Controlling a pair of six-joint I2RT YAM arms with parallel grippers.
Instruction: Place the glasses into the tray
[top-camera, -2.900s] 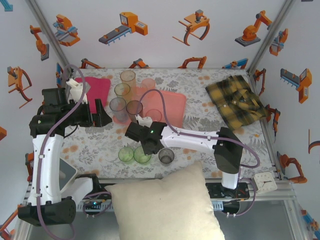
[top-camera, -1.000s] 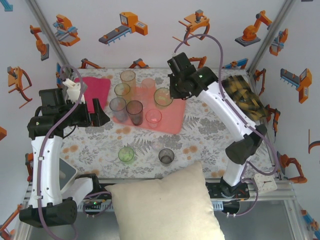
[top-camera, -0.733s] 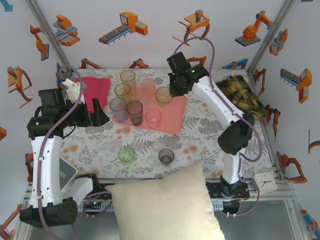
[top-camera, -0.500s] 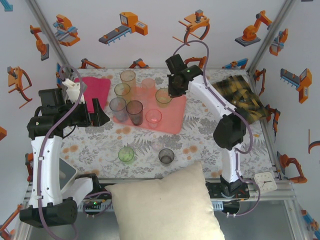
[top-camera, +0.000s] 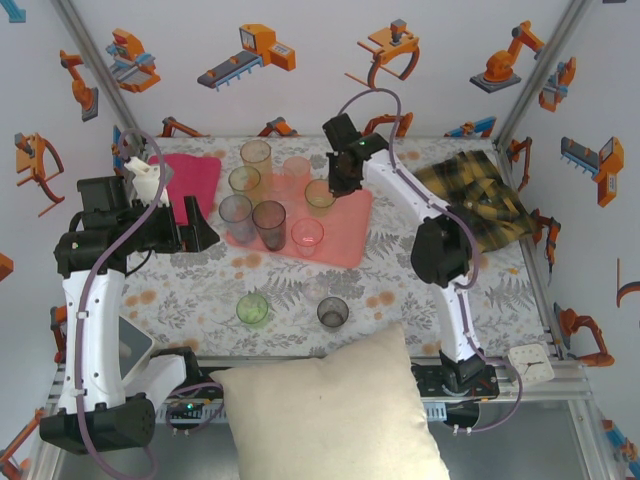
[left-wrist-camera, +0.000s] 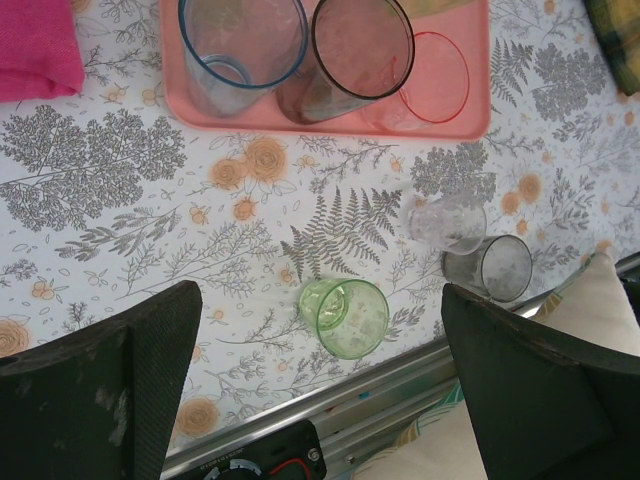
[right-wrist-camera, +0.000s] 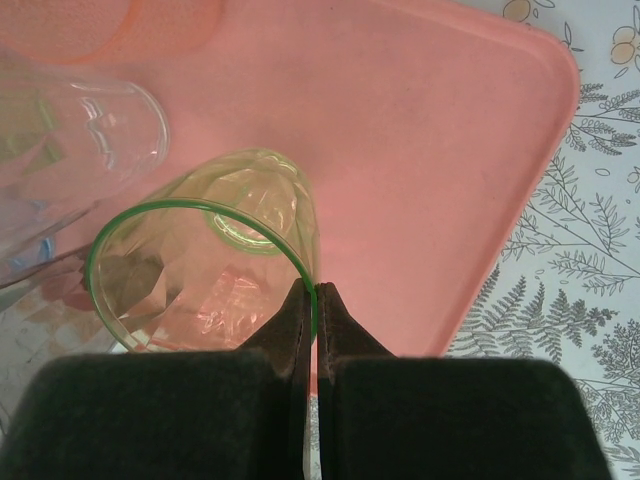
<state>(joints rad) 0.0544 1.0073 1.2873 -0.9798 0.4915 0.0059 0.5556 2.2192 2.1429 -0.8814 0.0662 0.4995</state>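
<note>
The green glass, now over the tray's back part, will go down from my right gripper on the salmon-pink tray (top-camera: 318, 213) (right-wrist-camera: 245, 228) just behind the front pink glass.
My right gripper (top-camera: 336, 188) (right-wrist-camera: 317, 292) is shut on the rim of a green glass (top-camera: 320, 196) (right-wrist-camera: 200, 270), holding it over the back part of the salmon-pink tray (top-camera: 345, 232) (right-wrist-camera: 430, 140). Whether the glass rests on the tray I cannot tell. Several other glasses stand on the tray, among them a blue one (left-wrist-camera: 240, 45), a smoky one (left-wrist-camera: 355, 60) and a pink one (left-wrist-camera: 428, 80). On the table in front lie a green glass (top-camera: 252, 308) (left-wrist-camera: 345, 317), a clear one (left-wrist-camera: 447, 222) and a grey one (top-camera: 332, 312) (left-wrist-camera: 497, 268). My left gripper (top-camera: 197, 224) (left-wrist-camera: 320, 296) hovers open to the tray's left, with nothing between its fingers.
A magenta folded cloth (top-camera: 190, 175) (left-wrist-camera: 35, 50) lies at the back left. A yellow plaid shirt (top-camera: 470, 198) lies at the back right. A cream pillow (top-camera: 330, 410) covers the near edge, and the metal table rail (left-wrist-camera: 330, 410) runs just below the front glasses.
The right arm has carried the green glass from the front of the table up over the tray, toward its back part. The left arm has stayed still.
</note>
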